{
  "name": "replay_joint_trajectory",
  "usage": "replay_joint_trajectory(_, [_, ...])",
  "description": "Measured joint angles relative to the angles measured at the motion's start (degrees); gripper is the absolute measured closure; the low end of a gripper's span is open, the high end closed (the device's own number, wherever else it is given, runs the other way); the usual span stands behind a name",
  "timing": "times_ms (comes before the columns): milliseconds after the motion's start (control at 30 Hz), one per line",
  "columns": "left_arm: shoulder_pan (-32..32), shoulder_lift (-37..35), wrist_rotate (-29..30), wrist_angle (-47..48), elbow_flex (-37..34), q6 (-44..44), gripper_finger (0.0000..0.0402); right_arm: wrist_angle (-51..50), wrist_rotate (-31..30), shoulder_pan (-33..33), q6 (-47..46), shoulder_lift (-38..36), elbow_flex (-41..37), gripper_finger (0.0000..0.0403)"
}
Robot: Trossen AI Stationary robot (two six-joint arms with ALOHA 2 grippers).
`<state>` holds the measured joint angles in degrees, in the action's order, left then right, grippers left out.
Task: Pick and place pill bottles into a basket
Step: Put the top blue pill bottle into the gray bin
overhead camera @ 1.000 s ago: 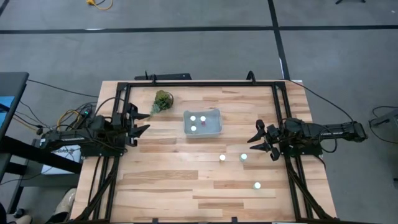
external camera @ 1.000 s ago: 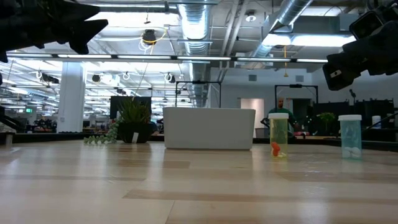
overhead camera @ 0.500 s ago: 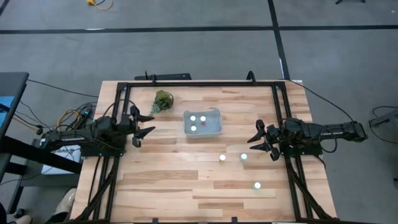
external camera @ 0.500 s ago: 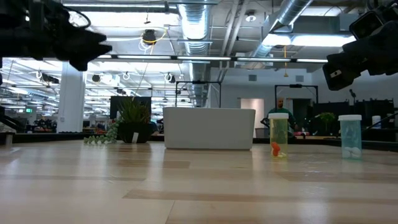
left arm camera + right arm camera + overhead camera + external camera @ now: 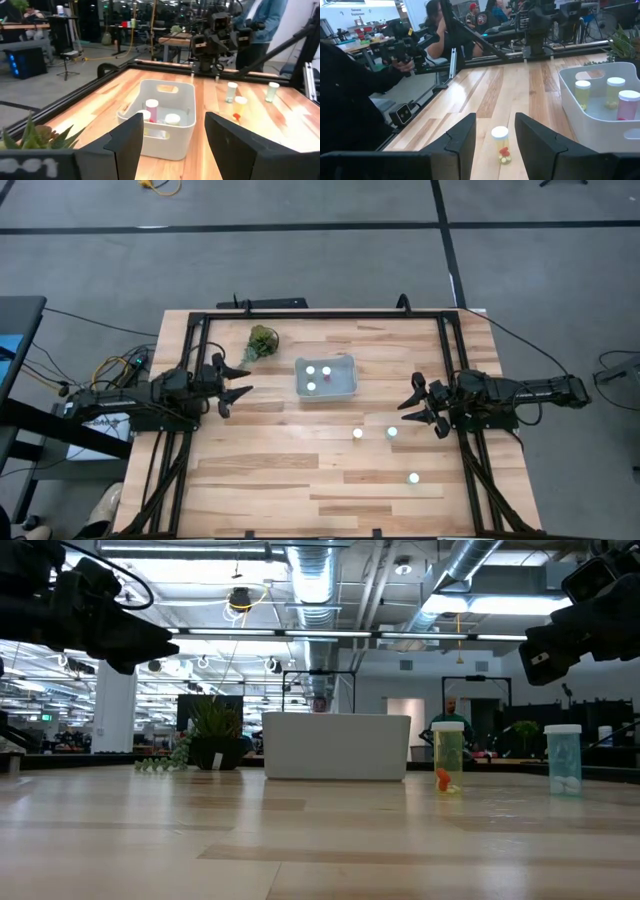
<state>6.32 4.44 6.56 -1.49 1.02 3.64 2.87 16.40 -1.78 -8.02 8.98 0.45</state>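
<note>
My right gripper needs to close next on the cap of the loose pill bottle (image 5: 391,431) that is standing closest to its fingers.
The pale basket (image 5: 325,378) stands on the table's far middle and holds three white-capped pill bottles (image 5: 311,386). Three more bottles stand upright on the table: one (image 5: 358,433), one (image 5: 393,432), and one nearer the front (image 5: 413,478). My left gripper (image 5: 240,381) is open and empty, left of the basket and above the table; its wrist view shows the basket (image 5: 160,131) ahead. My right gripper (image 5: 410,407) is open and empty, right of the bottles; its wrist view shows one bottle (image 5: 500,145) ahead of its fingers.
A green leafy sprig (image 5: 262,341) lies on the table, far left of the basket. A black metal frame (image 5: 320,313) runs around the table. People show in the room beyond the table (image 5: 437,20). Bare wood lies at the front left (image 5: 260,480).
My left gripper has gone toward the table's right edge, closer to the basket, and has come down a little in the low view. It stays open.
</note>
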Motion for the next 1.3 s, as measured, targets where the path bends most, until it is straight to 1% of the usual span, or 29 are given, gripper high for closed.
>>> replay_joint_trajectory(233, [-0.01, 0.21, -0.27, 0.31, 0.04, 1.16, 0.0201, 0.0, 0.0, 0.0, -0.01, 0.01, 0.0, 0.0274])
replay_joint_trajectory(767, [-0.01, 0.21, -0.21, 0.51, 0.09, 0.12, 0.0201, 0.07, -0.19, 0.02, -0.01, 0.01, 0.01, 0.0274])
replay_joint_trajectory(933, [-0.01, 0.21, -0.19, 0.53, 0.09, 0.16, 0.0201, 0.38, -0.49, -0.07, -2.03, 0.01, 0.02, 0.0274])
replay_joint_trajectory(1067, [-0.01, 0.21, -0.19, 0.56, 0.09, 0.22, 0.0201, 3.52, -2.93, 0.0, -2.51, 0.01, 0.0, 0.0274])
replay_joint_trajectory(1133, [-0.01, 0.21, -0.17, 0.56, 0.11, 0.42, 0.0201, 7.89, -4.3, 0.0, -2.55, 0.01, 0.02, 0.0274])
replay_joint_trajectory(1300, [-0.02, 0.21, -0.17, 0.58, 0.11, 0.38, 0.02, 17.17, -4.54, 0.0, -2.9, -0.05, 0.01, 0.0274])
